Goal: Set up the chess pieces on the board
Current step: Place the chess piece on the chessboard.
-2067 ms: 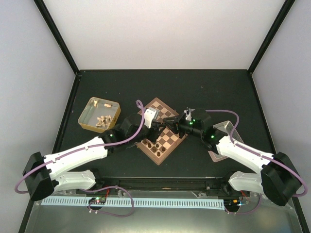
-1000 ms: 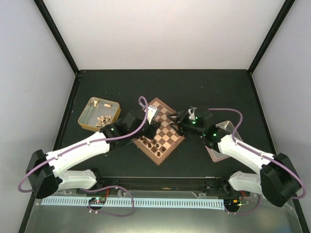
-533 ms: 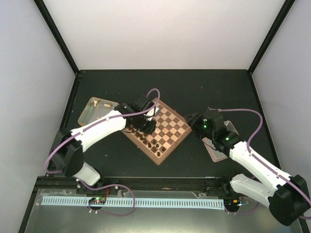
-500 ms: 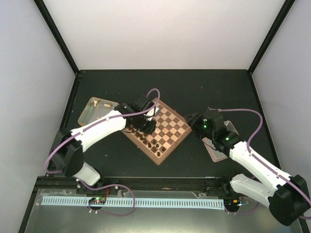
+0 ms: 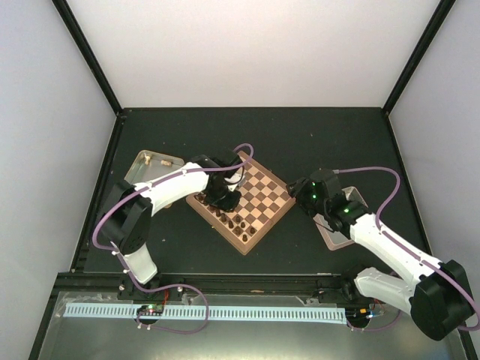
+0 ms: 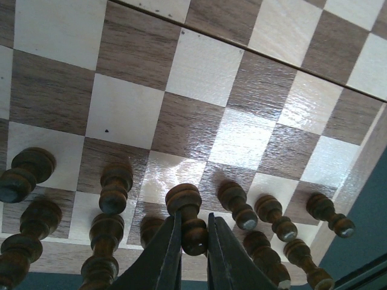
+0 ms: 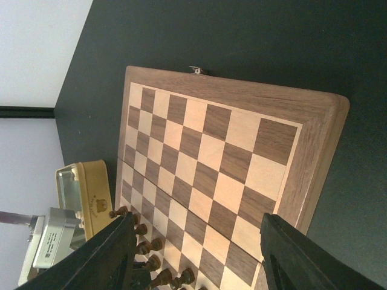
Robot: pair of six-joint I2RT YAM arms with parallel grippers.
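My left gripper needs to let go of the dark chess piece on the light square [image 5: 230, 211] [image 6: 175, 179] between its neighbours in the inner row.
The board [image 5: 264, 196] lies turned like a diamond in the middle of the table. Dark brown chess pieces [image 5: 234, 221] stand in rows along its near-left edge. My left gripper [image 5: 225, 196] hangs over those rows, shut on one dark chess piece [image 6: 192, 219] held just above the board [image 6: 199, 78]; its neighbours [image 6: 115, 187] stand close on both sides. My right gripper [image 5: 301, 189] is open and empty off the board's right corner. In the right wrist view the board's checkered squares lie between the open fingers [image 7: 112, 254], with the dark pieces [image 7: 151, 263] at the lower left.
A gold tray [image 5: 146, 161] stands left of the board, partly under the left arm, and shows again as the gold tray [image 7: 91, 193] in the right wrist view. A pink tray [image 5: 336, 229] lies under the right arm. Black posts frame the table's back corners.
My right gripper has pulled back from over the board to beyond its right corner. The left arm has folded, its elbow swinging right and back, while its gripper has come down over the near-left rows.
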